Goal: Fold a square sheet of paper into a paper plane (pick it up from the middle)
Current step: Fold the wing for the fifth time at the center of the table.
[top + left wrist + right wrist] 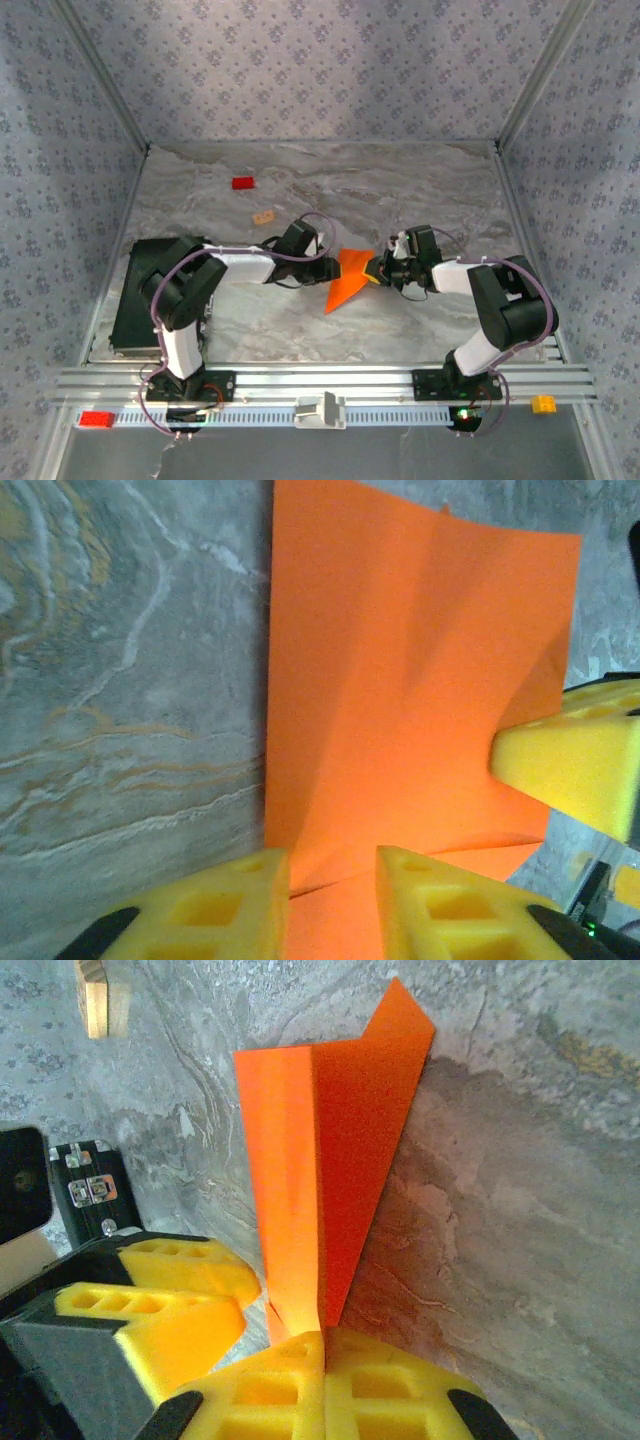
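Observation:
Next, my left gripper moves round and pinches the crease at that narrow tip (331,308), as my right gripper pins the sheet's crease midway and the sheet's pointed end lies free.
The square sheet of paper (349,281), bright orange, is folded along a crease into a pointed shape and lies broad side up over the marble table between both grippers. My right gripper (323,1345) is shut on the sheet's (330,1140) folded edge, fingers pressed together with the crease running into their seam. My left gripper (330,870) sits at the opposite side with its yellow fingers apart, and the sheet (400,680) shows through the gap. In the top view the left gripper (330,258) and right gripper (376,270) face each other across the paper.
A small red block (242,183) and a tan block (264,216) lie farther back on the left. A black box (140,300) sits by the left arm's base. The enclosure's patterned walls close in the table on three sides.

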### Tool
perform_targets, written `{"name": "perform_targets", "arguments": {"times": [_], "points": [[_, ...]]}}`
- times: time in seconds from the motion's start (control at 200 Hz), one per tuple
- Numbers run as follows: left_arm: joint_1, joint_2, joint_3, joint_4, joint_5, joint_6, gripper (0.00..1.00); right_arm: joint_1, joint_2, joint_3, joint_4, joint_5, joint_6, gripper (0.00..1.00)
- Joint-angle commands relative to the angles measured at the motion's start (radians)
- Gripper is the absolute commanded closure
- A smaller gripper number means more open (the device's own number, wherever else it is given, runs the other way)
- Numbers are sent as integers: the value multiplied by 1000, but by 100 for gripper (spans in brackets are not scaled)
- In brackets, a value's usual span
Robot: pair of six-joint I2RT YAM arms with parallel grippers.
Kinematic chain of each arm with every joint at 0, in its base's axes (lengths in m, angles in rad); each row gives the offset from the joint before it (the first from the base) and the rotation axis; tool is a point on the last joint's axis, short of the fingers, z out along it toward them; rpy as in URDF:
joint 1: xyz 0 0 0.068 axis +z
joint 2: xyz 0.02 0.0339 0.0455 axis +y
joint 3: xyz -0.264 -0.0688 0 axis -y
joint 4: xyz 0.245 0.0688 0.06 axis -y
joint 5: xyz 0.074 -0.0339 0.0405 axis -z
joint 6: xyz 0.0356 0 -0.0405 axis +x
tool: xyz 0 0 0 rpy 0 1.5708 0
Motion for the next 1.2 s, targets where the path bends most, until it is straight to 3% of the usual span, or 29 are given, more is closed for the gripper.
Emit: {"name": "perform_targets", "arguments": {"times": [0.0, 0.44, 0.68, 1.194], "points": [[-43, -64, 23, -108, -82, 101, 67, 2, -36, 13, -4, 15, 75, 94], [-286, -48, 164, -415, -521, 339, 51, 3, -54, 39, -40, 27, 124, 94], [-379, 30, 275, -542, -749, 411, 51, 6, -56, 50, -45, 29, 137, 94], [-413, 93, 318, -583, -809, 412, 64, 5, -56, 53, -46, 32, 144, 93]]}}
